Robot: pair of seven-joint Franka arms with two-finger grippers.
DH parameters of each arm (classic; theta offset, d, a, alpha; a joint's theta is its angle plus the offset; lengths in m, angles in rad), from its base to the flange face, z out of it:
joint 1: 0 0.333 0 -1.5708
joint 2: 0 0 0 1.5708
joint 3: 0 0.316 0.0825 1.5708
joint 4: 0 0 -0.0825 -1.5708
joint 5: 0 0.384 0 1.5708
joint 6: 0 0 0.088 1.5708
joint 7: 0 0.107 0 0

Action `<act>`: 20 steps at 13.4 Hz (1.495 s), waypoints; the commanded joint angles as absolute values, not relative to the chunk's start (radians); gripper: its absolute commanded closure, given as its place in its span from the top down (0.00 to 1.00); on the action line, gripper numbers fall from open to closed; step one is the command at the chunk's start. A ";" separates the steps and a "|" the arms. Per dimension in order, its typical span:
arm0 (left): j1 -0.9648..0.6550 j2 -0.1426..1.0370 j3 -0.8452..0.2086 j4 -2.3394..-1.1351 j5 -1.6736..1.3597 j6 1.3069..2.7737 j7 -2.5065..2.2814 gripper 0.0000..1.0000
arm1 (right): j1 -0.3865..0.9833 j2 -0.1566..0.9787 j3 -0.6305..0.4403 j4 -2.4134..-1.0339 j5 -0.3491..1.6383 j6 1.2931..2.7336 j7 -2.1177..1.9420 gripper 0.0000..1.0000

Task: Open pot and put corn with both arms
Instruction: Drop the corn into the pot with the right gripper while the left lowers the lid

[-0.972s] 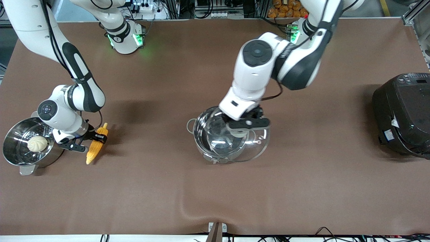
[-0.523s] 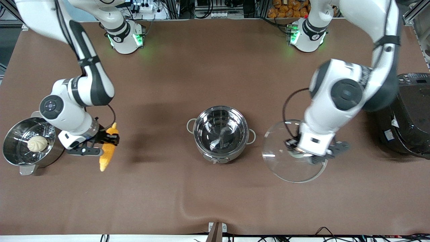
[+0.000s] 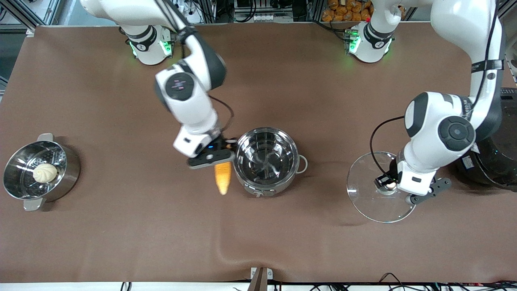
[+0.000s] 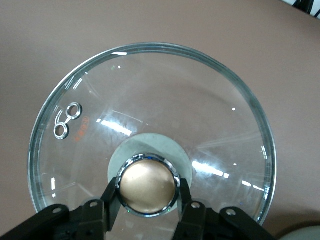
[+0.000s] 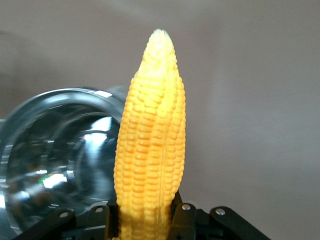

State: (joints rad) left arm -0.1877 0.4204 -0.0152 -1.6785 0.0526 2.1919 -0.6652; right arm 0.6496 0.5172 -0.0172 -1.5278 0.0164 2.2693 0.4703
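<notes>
My left gripper still holds the glass lid well above the table and needs to lower it before releasing it on the bare table (image 3: 364, 184) between steel pot and black cooker.
The steel pot (image 3: 265, 161) stands open and empty mid-table; it also shows in the right wrist view (image 5: 55, 160). My right gripper (image 3: 220, 155) is shut on the corn (image 3: 222, 178) and holds it in the air just beside the pot's rim, toward the right arm's end. In the right wrist view the corn (image 5: 150, 145) stands between my fingers (image 5: 182, 220). My left gripper (image 3: 388, 184) is shut on the copper knob (image 4: 148, 187) of the glass lid (image 3: 373, 198), well above the table beside the pot, toward the left arm's end. The lid (image 4: 165, 100) fills the left wrist view.
A steel steamer pot (image 3: 66, 169) with a white bun (image 3: 44, 172) in it stands at the right arm's end. A big black cooker (image 3: 497, 161) stands at the left arm's end, close beside the lid and my left arm.
My right gripper lifted the corn from beside the steamer pot and carried it to the pot's rim. My left gripper lifted the lid off the pot and carried it toward the black cooker.
</notes>
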 commanded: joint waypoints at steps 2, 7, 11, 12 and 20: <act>-0.164 0.366 -0.028 -1.893 0.046 2.383 -0.629 0.00 | 0.730 0.702 -0.032 -1.329 0.005 2.321 0.644 0.00; -0.164 0.446 -0.025 -1.940 0.060 2.543 -0.620 0.00 | 0.770 0.732 -0.032 -1.338 0.018 2.319 0.701 0.77; -0.164 0.495 -0.023 -1.928 0.060 2.583 -0.620 0.51 | 0.769 0.707 -0.035 -1.359 0.020 2.246 0.772 1.00; -0.166 0.499 -0.021 -1.928 0.067 2.583 -0.617 1.00 | 0.685 0.656 -0.026 -1.359 0.021 2.176 0.737 1.00; -0.164 0.258 -0.021 -1.927 0.092 2.415 -0.534 1.00 | 0.211 0.307 -0.011 -1.509 0.057 1.906 0.240 1.00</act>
